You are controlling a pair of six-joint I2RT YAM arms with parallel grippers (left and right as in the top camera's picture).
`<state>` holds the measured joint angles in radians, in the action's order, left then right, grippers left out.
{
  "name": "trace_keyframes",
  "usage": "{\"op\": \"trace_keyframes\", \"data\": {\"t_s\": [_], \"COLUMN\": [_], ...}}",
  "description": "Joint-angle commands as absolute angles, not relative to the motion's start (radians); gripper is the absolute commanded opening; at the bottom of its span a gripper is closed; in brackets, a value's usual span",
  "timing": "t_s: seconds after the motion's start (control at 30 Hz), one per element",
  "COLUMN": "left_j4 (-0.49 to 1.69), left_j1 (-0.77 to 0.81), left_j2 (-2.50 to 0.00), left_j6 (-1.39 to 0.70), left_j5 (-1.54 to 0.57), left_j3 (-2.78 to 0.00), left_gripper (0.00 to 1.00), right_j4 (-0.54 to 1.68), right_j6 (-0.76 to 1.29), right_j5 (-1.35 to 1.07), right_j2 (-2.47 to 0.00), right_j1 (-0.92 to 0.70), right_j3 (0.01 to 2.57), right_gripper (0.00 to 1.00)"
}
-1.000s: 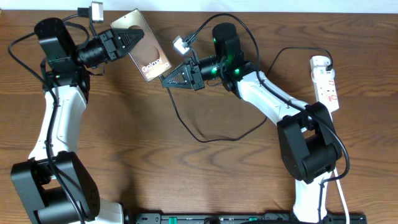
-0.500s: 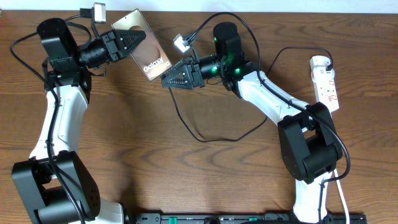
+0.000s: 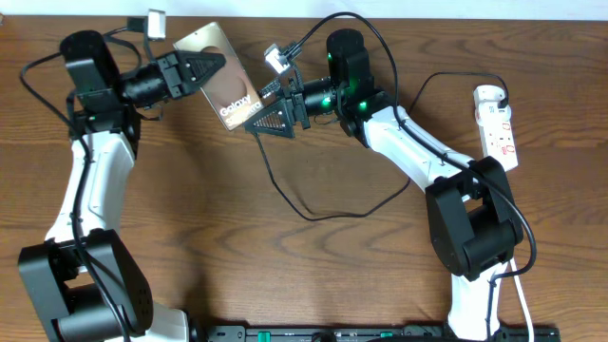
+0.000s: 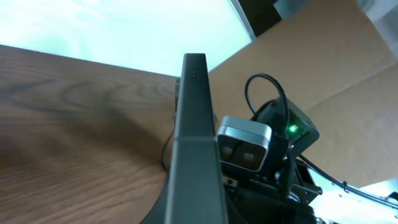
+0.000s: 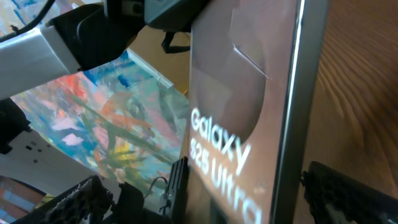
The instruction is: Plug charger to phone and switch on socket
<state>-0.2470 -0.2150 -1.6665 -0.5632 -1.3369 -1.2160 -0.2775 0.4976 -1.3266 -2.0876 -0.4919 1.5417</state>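
Observation:
The robot's left gripper will set the phone down on the bare table (image 3: 224, 206) between the left arm and the charger's loop. The phone is now lifted off the table.
The phone (image 3: 225, 84) is lifted off the table, tan screen up, with my left gripper (image 3: 203, 68) shut on its upper end. In the left wrist view I see the phone's dark edge (image 4: 195, 124) and my right wrist camera. My right gripper (image 3: 259, 107) stands open around the phone's lower end, and its fingers (image 5: 357, 194) flank the "Galaxy S25 Ultra" screen (image 5: 245, 118). The charger (image 3: 332, 216), a thin black cable, runs from that lower end down and loops across the table. Its plug tip is hidden, so I cannot tell whether it sits in the port. The white socket (image 3: 498, 122) lies at the far right.
The socket's white cord (image 3: 523, 296) trails down past the right arm's base (image 3: 472, 223). Thicker black robot cables arc over both arms near the back edge. The left arm's base (image 3: 81, 285) stands at the front left, and a black rail (image 3: 370, 332) runs along the front.
My right gripper has gone from shut to wide open at the phone's lower end. The left gripper and the phone have shifted slightly right, toward the right gripper.

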Motion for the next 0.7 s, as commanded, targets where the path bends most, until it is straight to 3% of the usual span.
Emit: {"op": "trace_keyframes", "data": {"t_s": [0.0,0.23,0.57,0.67], "left_j4": [-0.248,-0.096,0.339,0.368], "left_j1": [-0.264,-0.379,-0.415,-0.413], "left_j2": [-1.661,-1.661,-1.661,-1.661], "left_j6": [-0.551,-0.55,-0.284,-0.262], "left_j5": [-1.367,-1.303,-1.137,-1.106], "left_j3": [-1.218,-1.215,-1.16,-1.119], "left_gripper": [0.07,0.07,0.08,0.07], "right_j4": [-0.277,-0.273,0.016,0.123], "right_j6": [0.493,0.494,0.435,0.381], "right_j5": [-1.323,-1.316,-1.092,-1.022], "right_j2": [-2.065,-2.065,-2.065,-2.065], "right_j1": [-0.488,-0.471,-0.419,-0.408], "right_j3": [1.562,1.562,1.562,1.562], "right_gripper": [0.99,0.99,0.99,0.99]}}
